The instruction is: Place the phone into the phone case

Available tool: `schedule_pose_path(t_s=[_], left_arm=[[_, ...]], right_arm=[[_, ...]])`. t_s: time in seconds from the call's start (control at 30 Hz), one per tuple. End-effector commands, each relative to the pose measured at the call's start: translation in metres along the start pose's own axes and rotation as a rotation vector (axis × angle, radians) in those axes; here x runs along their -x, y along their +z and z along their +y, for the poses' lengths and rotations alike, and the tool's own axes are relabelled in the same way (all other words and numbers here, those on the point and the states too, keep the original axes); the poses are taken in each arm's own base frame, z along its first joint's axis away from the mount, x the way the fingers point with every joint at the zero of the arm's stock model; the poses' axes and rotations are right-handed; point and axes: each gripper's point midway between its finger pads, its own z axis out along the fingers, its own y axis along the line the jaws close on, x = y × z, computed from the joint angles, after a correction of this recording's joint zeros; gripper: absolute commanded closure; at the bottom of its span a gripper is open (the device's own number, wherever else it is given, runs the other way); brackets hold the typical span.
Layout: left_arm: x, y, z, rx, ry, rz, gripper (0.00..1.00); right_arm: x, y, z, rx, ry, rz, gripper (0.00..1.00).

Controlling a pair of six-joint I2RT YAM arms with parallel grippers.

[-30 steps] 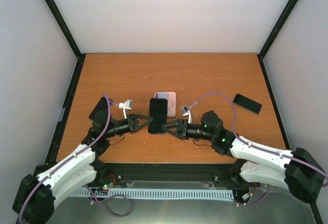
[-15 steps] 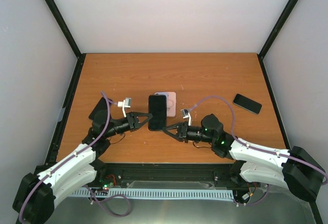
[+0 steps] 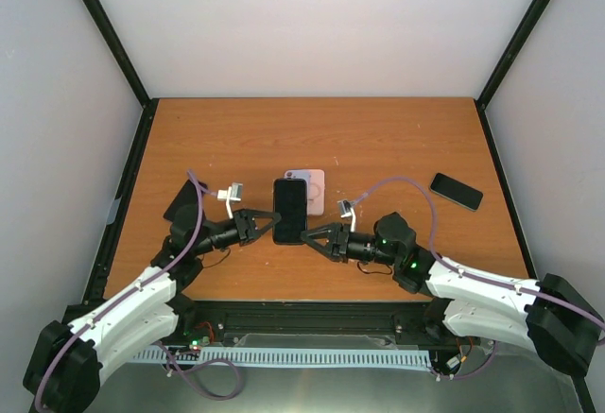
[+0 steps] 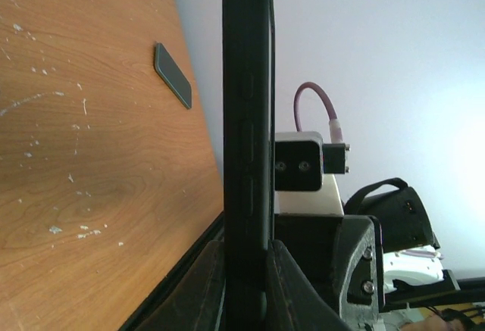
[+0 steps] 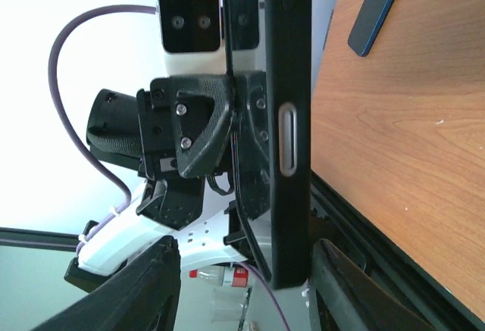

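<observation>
The robot's left gripper needs to put the black phone down between the dark flat slab and the lilac phone case (image 3: 250, 202).
A black phone (image 3: 291, 210) is held flat, screen up, above the table. My left gripper (image 3: 262, 227) is shut on its left edge; in the left wrist view the phone (image 4: 248, 119) stands edge-on between the clamped fingertips (image 4: 206, 289). My right gripper (image 3: 316, 235) is open at the phone's right edge. In the right wrist view the phone (image 5: 288, 119) sits between the spread fingers (image 5: 151, 293), close to the right one. The lilac phone case (image 3: 313, 186) lies flat on the table just behind the phone, partly hidden by it.
A second dark phone (image 3: 456, 191) lies at the right of the table and shows in the left wrist view (image 4: 173, 85). A dark flat slab (image 3: 180, 203) lies by the left arm and shows in the right wrist view (image 5: 379, 1). Black frame posts stand at the table's corners.
The phone has shifted slightly toward the far side in my left gripper. My right gripper drew back a little and sits again at the phone's right edge.
</observation>
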Motion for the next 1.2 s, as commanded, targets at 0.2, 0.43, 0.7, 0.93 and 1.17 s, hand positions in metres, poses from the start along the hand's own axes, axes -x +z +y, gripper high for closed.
schedule_pose_path(t_s=[0.2,0.43,0.7,0.93,1.17], left_arm=[[-0.008,-0.008,-0.025,-0.117,0.028,0.025,1.00],[-0.007,-0.002,0.002,0.029,0.004,0.038,1.00],[-0.007,0.001,0.012,0.089,-0.039,0.056,1.00],[-0.005,-0.001,0.033,0.186,-0.079,0.035,1.00],[0.023,-0.011,0.059,0.307,-0.073,0.004,1.00]], right_arm=[[0.009,0.010,0.011,0.023,-0.037,-0.018,0.60],[0.011,0.013,0.008,0.011,-0.037,-0.021,0.89],[0.010,0.012,0.001,-0.014,-0.028,-0.020,0.93],[0.010,0.003,-0.011,-0.071,-0.034,-0.053,0.58],[0.012,-0.011,-0.013,-0.143,-0.085,-0.076,0.17]])
